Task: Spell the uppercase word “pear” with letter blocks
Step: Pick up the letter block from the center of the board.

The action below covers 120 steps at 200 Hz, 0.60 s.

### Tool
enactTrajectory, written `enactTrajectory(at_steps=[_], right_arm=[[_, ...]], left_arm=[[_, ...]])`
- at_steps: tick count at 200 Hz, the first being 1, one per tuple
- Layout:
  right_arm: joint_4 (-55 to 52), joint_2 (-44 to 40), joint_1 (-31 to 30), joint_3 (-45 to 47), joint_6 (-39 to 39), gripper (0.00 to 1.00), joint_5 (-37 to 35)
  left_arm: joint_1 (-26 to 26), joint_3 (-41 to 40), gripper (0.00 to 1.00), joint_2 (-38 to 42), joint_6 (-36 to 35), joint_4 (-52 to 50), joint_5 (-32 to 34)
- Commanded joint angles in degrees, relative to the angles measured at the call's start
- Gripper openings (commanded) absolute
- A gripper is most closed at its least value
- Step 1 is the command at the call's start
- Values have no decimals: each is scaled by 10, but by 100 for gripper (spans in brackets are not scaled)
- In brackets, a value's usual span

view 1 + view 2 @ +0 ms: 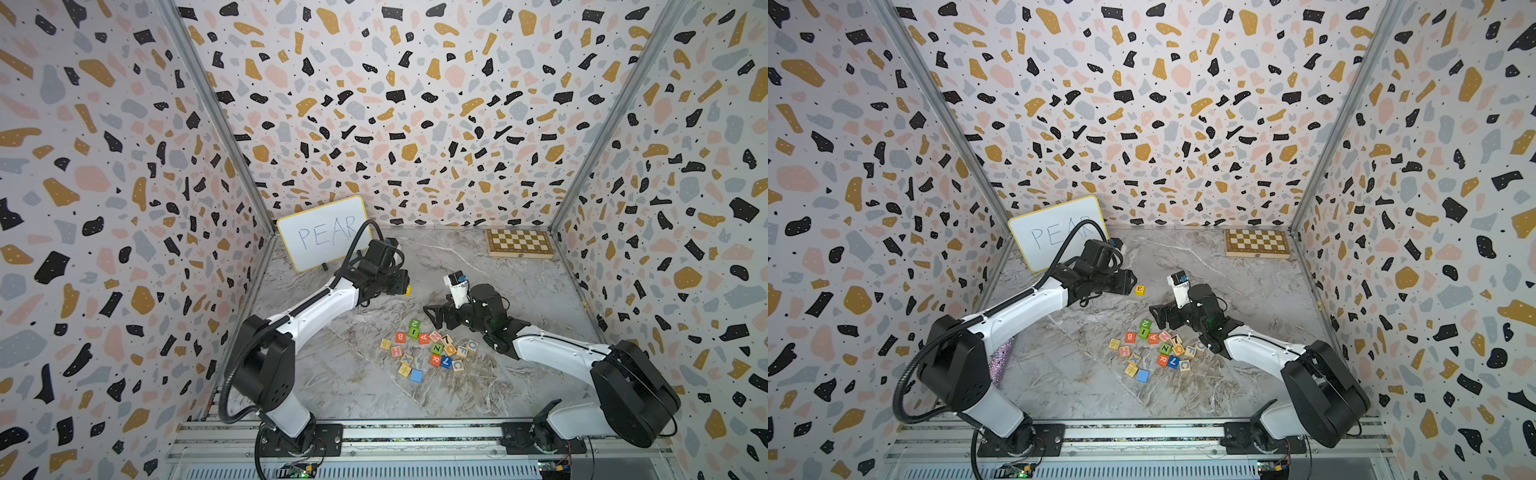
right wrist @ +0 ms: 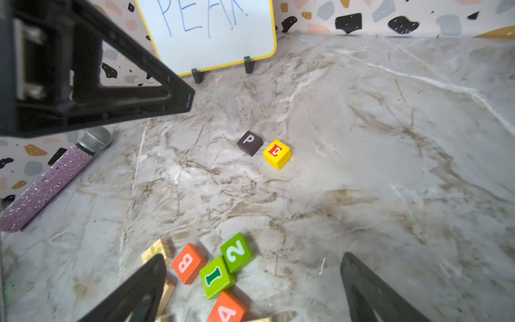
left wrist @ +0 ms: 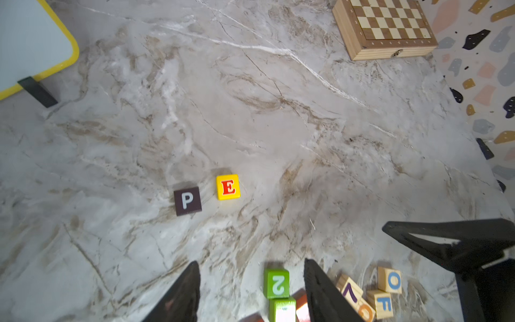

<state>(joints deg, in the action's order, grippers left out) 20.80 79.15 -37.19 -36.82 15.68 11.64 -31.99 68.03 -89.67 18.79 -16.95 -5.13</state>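
Note:
My right gripper should grab the sides of the red-orange A block [image 1: 424,339] [image 2: 227,309] next to the green I block, because A comes after E in "pear".
The black P block [image 3: 187,200] and the yellow E block [image 3: 228,187] rest side by side on the marble table, P to the left of E. In a top view only the E block [image 1: 1140,289] shows, just past my left gripper [image 1: 1128,283]. The left gripper [image 3: 250,262] hangs open and empty, above the table short of the two blocks. The red-orange A block [image 2: 227,309] and the red-orange R block [image 1: 435,360] lie in the loose pile. My right gripper [image 2: 252,256] stands wide open over the pile's far edge, holding nothing.
The pile of other cubes [image 1: 428,353] includes a green 2 [image 2: 236,252], a green I [image 2: 214,276] and an orange B [image 2: 187,263]. A yellow-framed whiteboard [image 1: 322,232] stands at the back left, a chessboard box [image 1: 519,243] back right, and a purple microphone [image 2: 53,181] along the left wall.

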Motion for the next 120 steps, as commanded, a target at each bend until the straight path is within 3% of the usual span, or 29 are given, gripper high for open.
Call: enactTrajectory(at_steps=[1,47,59,87,120], right_arm=[[-75,-21,-17,-18,-37,98,33],[-88,-62,-38,-10,-120,98,96],[-90,-68,-38,-11,-129,97,91],[-67,-67,-39,-3,-143,98,111],[-23,-87,-45,34,-177,100,87]], left_arm=[[3,-72,60,70,-47,105,-16],[3,-243,63,233,-134,167,-14],[3,-288,67,279,-159,187,-25],[3,-388,73,374,-162,254,-37],[3,-466,77,435,-179,302,-51]])
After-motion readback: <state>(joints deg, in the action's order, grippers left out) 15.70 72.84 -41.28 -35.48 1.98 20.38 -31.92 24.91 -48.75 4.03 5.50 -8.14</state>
